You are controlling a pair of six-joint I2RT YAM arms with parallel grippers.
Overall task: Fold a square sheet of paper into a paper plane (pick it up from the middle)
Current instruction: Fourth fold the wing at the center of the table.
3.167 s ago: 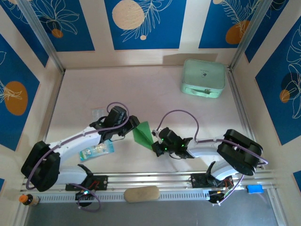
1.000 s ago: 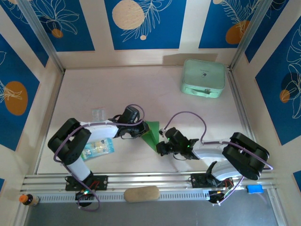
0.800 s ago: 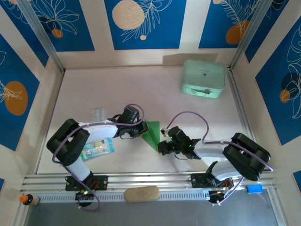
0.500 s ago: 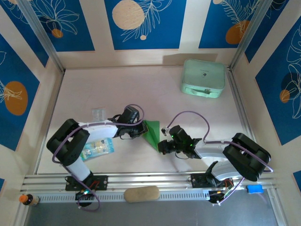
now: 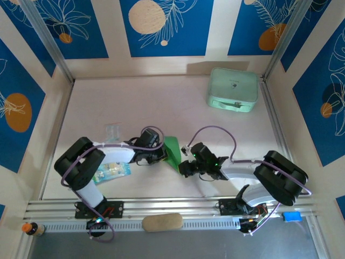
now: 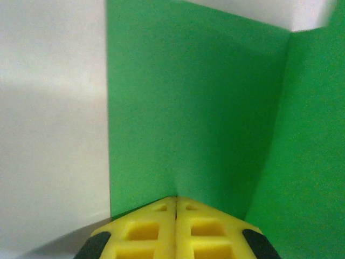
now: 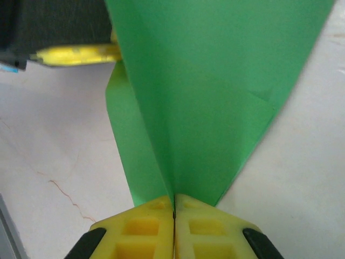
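The closed fingers of my left gripper press on the paper next to its raised flap, so they should open, back away and pinch the flap's loose edge [image 7: 143, 102].
The square sheet of paper [image 5: 172, 152], bright green, is folded into a pointed wedge and stands up off the table between the two arms. My left gripper [image 5: 160, 155] is at its left side. In the left wrist view the yellow fingertips [image 6: 176, 202] meet shut on the green paper [image 6: 205, 108], which bends upward at the right. My right gripper [image 5: 182, 165] is at the paper's near right end. In the right wrist view its tips [image 7: 174, 202] are shut on the narrow end of the paper [image 7: 215, 108]. The left gripper's yellow finger [image 7: 81, 54] touches the paper's far left edge.
A pale mint case [image 5: 233, 89] sits at the back right. A clear packet with blue print [image 5: 110, 171] lies under the left arm, and a small clear piece [image 5: 112, 130] lies beyond it. A tan oblong block [image 5: 162, 222] rests on the front rail.
The left gripper has moved right and down and closed on the paper. The paper now stands steeper and looks narrower from above. The right gripper has barely moved.
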